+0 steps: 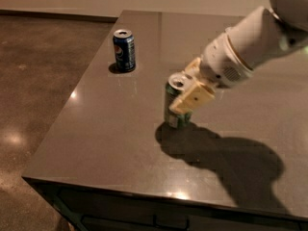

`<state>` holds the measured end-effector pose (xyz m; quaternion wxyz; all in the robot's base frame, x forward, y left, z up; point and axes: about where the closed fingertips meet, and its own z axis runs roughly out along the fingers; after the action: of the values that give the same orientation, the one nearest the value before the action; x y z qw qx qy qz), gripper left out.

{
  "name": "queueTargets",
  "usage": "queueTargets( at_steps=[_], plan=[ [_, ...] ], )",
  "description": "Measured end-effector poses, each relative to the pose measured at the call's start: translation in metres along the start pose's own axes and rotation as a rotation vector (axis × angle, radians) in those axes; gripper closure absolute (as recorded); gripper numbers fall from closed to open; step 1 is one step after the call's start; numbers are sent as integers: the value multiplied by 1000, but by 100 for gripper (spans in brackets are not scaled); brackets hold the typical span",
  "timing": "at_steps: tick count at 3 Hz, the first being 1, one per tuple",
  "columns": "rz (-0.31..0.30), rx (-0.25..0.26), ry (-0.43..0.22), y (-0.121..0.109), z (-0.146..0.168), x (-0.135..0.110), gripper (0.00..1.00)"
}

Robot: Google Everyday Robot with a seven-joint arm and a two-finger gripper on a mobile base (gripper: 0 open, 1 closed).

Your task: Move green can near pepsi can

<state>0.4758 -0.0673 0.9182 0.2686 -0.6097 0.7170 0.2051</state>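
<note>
The robot's gripper needs to release the green can on the tabletop [136, 81] just in front of the pepsi can, nearly touching it.
The green can [174, 110] has a silver top and stands about mid-table, tilted slightly. My gripper [181, 93] is shut on it, with one tan finger [193, 98] across its near right side and the other behind it. The white arm reaches in from the upper right. The can's base is at or just above the tabletop, over its own shadow. The pepsi can [124, 50], dark blue with a round logo, stands upright near the table's far left edge, well apart from the green can.
The dark table [106, 143] has its left edge and front edge close by, with the floor [33, 81] below on the left. The arm's shadow [231, 162] lies on the tabletop right of the green can.
</note>
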Motion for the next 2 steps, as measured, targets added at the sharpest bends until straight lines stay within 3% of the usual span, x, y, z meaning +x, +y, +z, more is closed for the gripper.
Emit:
queueTargets(
  at_steps=[2],
  plan=[
    [78,93,16,-76,14,-65,100]
  ],
)
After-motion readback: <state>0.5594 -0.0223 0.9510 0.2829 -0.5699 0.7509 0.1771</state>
